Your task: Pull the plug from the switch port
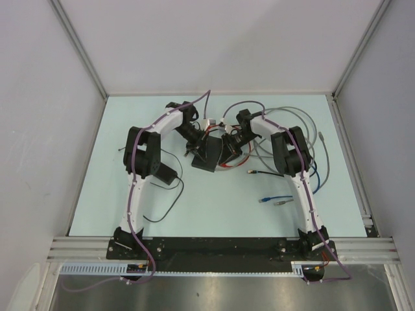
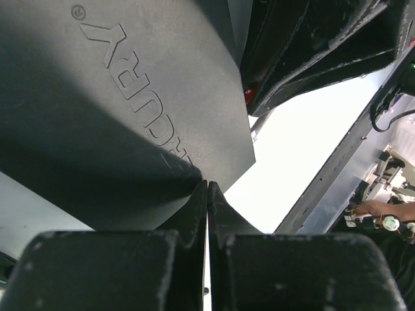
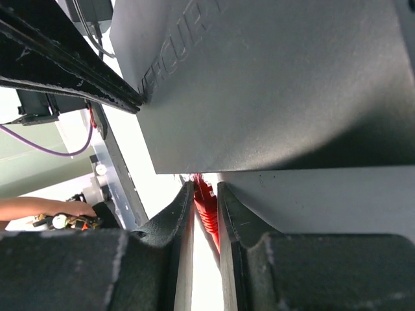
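The red plug will lie on the table (image 1: 278, 180), among the loose cables to the right of the switch, as soon as my right gripper releases it.
The switch (image 1: 209, 155), a flat matte-black box with raised lettering, lies mid-table between the two arms. It fills the upper left of the left wrist view (image 2: 117, 110) and the top of the right wrist view (image 3: 272, 84). My left gripper (image 1: 196, 144) is shut with nothing between its fingers, and its tips (image 2: 207, 188) rest against the switch's top near one edge. My right gripper (image 1: 227, 148) is shut on the red plug (image 3: 207, 204), whose ribbed boot sits between the fingertips right at the switch's edge. The port itself is hidden. A red cable (image 1: 224, 166) trails out beside the switch.
A small black power adapter (image 1: 165, 173) with a thin black cord lies by the left arm. Loose grey cables (image 1: 305, 129) and a blue one (image 1: 275, 199) lie around the right arm. The right gripper's black body (image 2: 311, 45) hangs close over the switch.
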Controlling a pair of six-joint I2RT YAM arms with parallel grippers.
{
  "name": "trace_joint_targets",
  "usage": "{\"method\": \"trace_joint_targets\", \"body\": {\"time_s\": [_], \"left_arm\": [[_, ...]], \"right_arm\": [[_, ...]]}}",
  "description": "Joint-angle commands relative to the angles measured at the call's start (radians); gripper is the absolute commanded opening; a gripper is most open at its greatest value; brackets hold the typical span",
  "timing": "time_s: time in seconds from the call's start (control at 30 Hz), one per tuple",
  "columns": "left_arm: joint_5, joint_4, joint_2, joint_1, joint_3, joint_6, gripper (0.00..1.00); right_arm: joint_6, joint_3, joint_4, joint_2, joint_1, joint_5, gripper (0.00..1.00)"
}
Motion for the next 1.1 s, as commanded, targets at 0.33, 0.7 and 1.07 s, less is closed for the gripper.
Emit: {"method": "trace_joint_targets", "body": {"time_s": [0.33, 0.7, 1.07], "left_arm": [[-0.055, 0.022, 0.005, -0.020, 0.042, 0.005, 0.00], [-0.045, 0.019, -0.012, -0.014, 0.063, 0.005, 0.00], [-0.048, 0.019, -0.087, 0.021, 0.075, 0.010, 0.00]], "right_arm": [[-0.078, -0.024, 0.020, 0.040, -0.031, 0.241, 0.04], [-0.197, 0.106, -0.008, -0.127, -0.096, 0.312, 0.03], [-0.313, 0.211, -0.236, -0.176, -0.103, 0.479, 0.04]]}}
